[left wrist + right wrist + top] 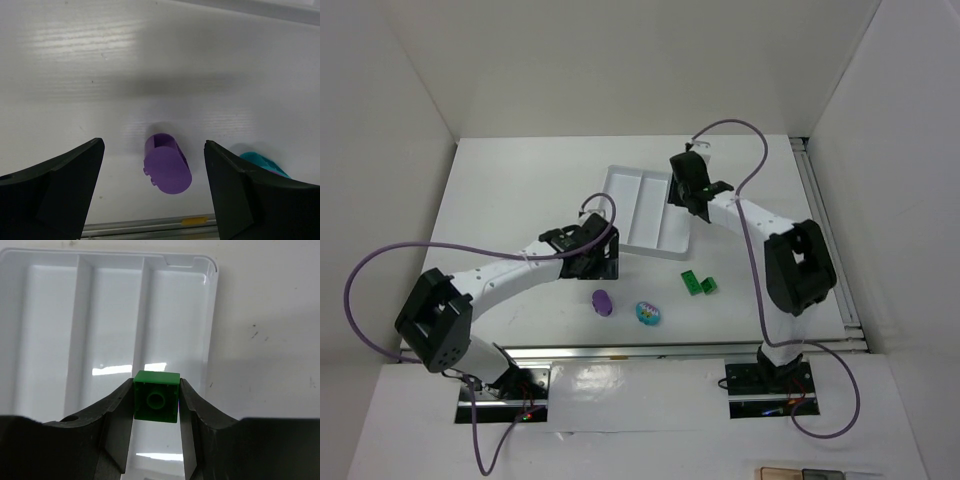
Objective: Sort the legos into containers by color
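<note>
The round end (pixel 603 305) (pixel 168 170) of the purple rounded piece, beside the metal rail, is next for my left gripper, which should go down to it and close on its sides.
My right gripper (pixel 156 407) is shut on a green brick (pixel 156 396) and holds it above the right-hand compartment of the white tray (pixel 212 315). In the top view this gripper (pixel 680 200) hangs over the tray's (pixel 632 195) right side. Two more green bricks (pixel 693 282) (pixel 709 287) lie together on the table. My left gripper (pixel 154 175) is open and empty, its jaws standing wide on either side above the purple rounded piece (pixel 167 163). The cyan oval piece (pixel 262 162) lies just right of it, partly hidden by my right finger. From above I see the left gripper (pixel 603 268), the purple piece (pixel 602 301) and the cyan piece (pixel 649 313).
A metal rail (pixel 670 350) runs along the table's near edge, just in front of the purple and cyan pieces. White walls enclose the table at the left, back and right. The three tray compartments look empty in the right wrist view.
</note>
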### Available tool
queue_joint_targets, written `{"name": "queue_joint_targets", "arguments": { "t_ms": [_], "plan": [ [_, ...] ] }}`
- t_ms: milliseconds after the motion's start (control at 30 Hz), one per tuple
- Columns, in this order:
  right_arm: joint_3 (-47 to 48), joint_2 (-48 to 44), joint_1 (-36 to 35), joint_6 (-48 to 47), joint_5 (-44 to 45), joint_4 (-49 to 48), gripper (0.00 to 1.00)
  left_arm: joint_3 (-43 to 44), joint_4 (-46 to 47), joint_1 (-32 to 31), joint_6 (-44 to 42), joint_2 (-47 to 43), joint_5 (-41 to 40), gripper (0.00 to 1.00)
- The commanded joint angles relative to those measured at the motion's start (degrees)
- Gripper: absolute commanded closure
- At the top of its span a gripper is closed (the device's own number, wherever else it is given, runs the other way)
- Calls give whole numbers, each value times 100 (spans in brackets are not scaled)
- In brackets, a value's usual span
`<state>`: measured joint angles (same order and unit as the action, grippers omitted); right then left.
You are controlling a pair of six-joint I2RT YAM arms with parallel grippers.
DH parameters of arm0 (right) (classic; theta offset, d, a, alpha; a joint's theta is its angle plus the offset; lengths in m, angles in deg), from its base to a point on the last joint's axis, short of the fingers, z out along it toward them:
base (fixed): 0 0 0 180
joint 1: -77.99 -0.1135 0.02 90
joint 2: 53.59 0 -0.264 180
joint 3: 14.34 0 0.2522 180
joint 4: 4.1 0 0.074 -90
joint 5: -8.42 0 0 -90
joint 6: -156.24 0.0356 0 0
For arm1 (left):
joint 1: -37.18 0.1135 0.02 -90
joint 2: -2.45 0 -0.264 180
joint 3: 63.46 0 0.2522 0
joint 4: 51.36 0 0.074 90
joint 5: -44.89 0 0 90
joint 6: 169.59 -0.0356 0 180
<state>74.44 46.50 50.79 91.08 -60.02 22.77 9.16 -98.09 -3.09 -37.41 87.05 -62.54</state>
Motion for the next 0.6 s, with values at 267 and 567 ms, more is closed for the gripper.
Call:
{"name": "queue_joint_targets", "arguments": {
  "t_ms": [267, 567],
  "plan": [
    [900, 951, 171, -111, -293, 96, 26, -681, -78, -200, 458, -602, 293, 3],
    [637, 354, 171, -164, -171, 149, 25, -858, 247, -306, 827, -409, 653, 11]
  ]
}}
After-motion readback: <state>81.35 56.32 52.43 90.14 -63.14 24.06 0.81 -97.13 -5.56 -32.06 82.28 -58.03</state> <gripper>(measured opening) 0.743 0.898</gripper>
